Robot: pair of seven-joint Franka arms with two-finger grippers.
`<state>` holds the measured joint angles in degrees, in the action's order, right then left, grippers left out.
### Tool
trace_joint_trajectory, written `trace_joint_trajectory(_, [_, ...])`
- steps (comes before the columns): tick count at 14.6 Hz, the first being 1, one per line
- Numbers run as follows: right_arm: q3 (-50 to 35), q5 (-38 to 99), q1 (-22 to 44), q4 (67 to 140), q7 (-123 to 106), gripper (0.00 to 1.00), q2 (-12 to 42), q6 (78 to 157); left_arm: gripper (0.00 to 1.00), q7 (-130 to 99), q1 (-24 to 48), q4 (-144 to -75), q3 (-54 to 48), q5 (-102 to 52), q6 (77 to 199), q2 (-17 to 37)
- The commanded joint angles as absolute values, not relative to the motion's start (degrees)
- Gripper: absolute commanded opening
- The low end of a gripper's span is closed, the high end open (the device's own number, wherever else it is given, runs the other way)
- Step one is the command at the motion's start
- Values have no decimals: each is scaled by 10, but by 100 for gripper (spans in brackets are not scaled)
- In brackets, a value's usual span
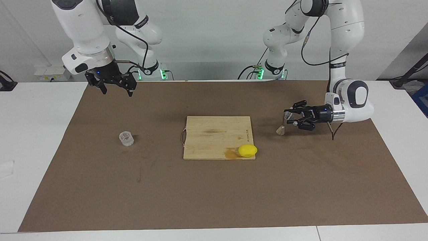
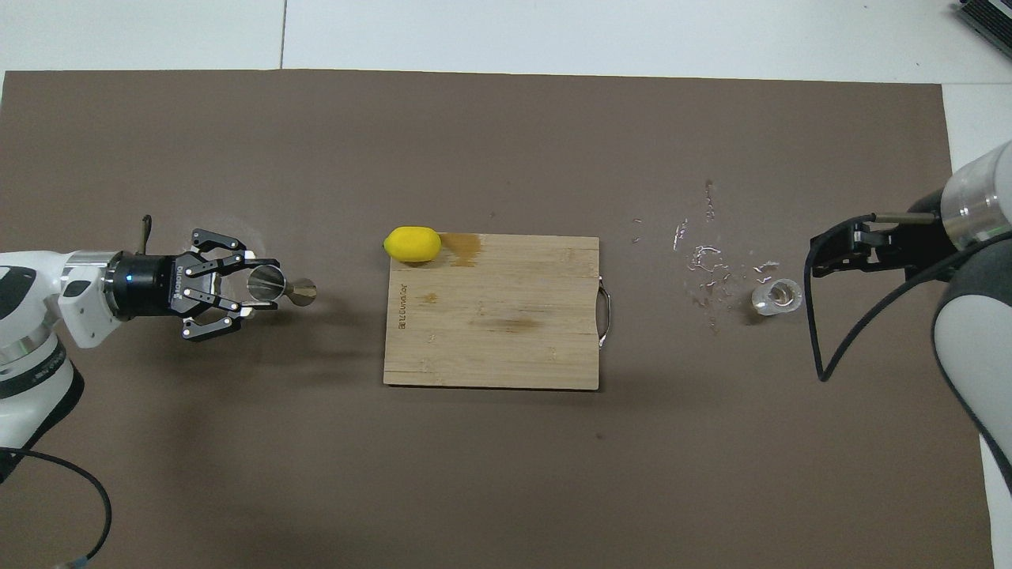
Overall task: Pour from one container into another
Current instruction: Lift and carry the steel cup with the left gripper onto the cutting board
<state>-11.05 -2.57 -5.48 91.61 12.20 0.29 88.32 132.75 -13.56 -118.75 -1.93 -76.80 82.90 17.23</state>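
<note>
Next, my left gripper releases the jigger, now held in the air well above the mat, on the wooden cutting board [image 2: 533,302] between the board's middle and its metal handle.
The silvery hourglass jigger [image 1: 283,124] is held in the air toward the left arm's end, its base well above the brown mat; it also shows in the overhead view [image 2: 273,286]. My left gripper [image 1: 290,117] lies level and is shut on the jigger's upper cone [image 2: 257,286]. The clear glass tumbler [image 1: 126,138] stands upright on the mat toward the right arm's end, also in the overhead view [image 2: 776,296]. My right gripper [image 1: 116,89] [image 2: 818,257] is open and empty, raised over the mat, apart from the tumbler.
A wooden cutting board [image 1: 214,134] lies mid-table, also in the overhead view [image 2: 490,332]. A yellow lemon [image 1: 247,150] sits at its corner farther from the robots [image 2: 412,243]. Wet splashes [image 2: 704,261] mark the mat beside the tumbler.
</note>
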Motion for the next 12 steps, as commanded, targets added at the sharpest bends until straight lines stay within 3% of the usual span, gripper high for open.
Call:
trace_joint_trajectory(1, [-112,-11,-62,929,108,100,-10,881,45,1326,-72,-1258,-11,-826,885,117])
trace_joint_trajectory(4, [-112,-11,-66,929,108,100,-9,885,46,1326,4,-1283,-11,-905,935,110])
trace_joint_trajectory(12, [-112,-11,-67,930,177,100,-4,919,49,1351,212,-1266,-11,-1122,1141,132])
